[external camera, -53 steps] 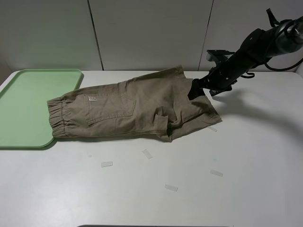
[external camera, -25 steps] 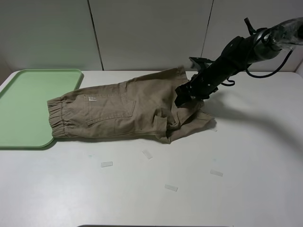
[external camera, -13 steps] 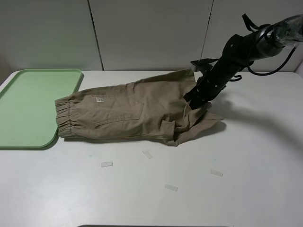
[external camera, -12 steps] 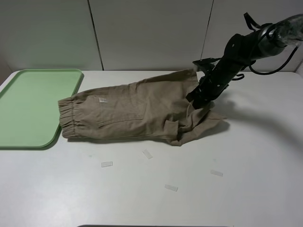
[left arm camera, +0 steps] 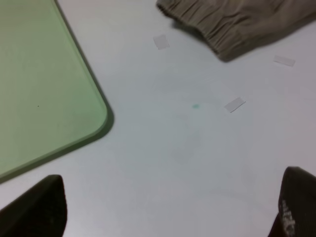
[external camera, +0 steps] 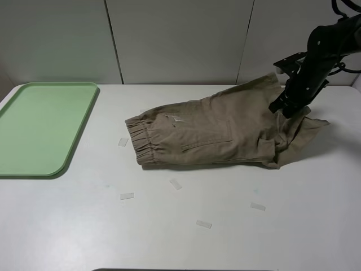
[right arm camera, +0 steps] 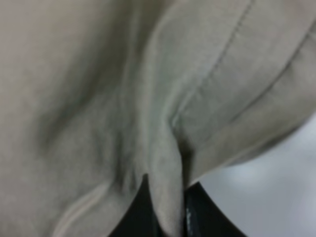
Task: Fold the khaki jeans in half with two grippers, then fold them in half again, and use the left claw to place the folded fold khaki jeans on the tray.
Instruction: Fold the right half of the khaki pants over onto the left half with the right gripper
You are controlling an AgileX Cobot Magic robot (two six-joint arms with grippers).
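Next, my right gripper lets go of the leg end on the khaki jeans [external camera: 158, 118], beside the far corner of the waistband.
The khaki jeans [external camera: 220, 132] lie stretched across the table right of centre, elastic waistband toward the left, legs bunched at the right. My right gripper [external camera: 282, 109] is shut on a fold of the leg fabric and holds that end slightly raised. In the right wrist view the khaki jeans [right arm camera: 123, 98] fill the picture, and a pinched ridge of cloth runs down between the black fingertips [right arm camera: 190, 210]. The mint-green tray [external camera: 39, 127] lies flat at the far left, apart from the cloth. My left gripper [left arm camera: 170, 205] is open over bare table, with the tray [left arm camera: 44, 84] corner and the waistband [left arm camera: 232, 24] beyond it.
Several small pale tape strips lie on the white table, such as one [external camera: 127, 196] in front of the waistband and another [external camera: 203, 224] nearer the front edge. A pale panelled wall runs behind the table.
My right gripper has dragged the khaki jeans to the right, well off the tray's edge. The waistband now lies near the table's middle, and a tape strip is uncovered beside it.
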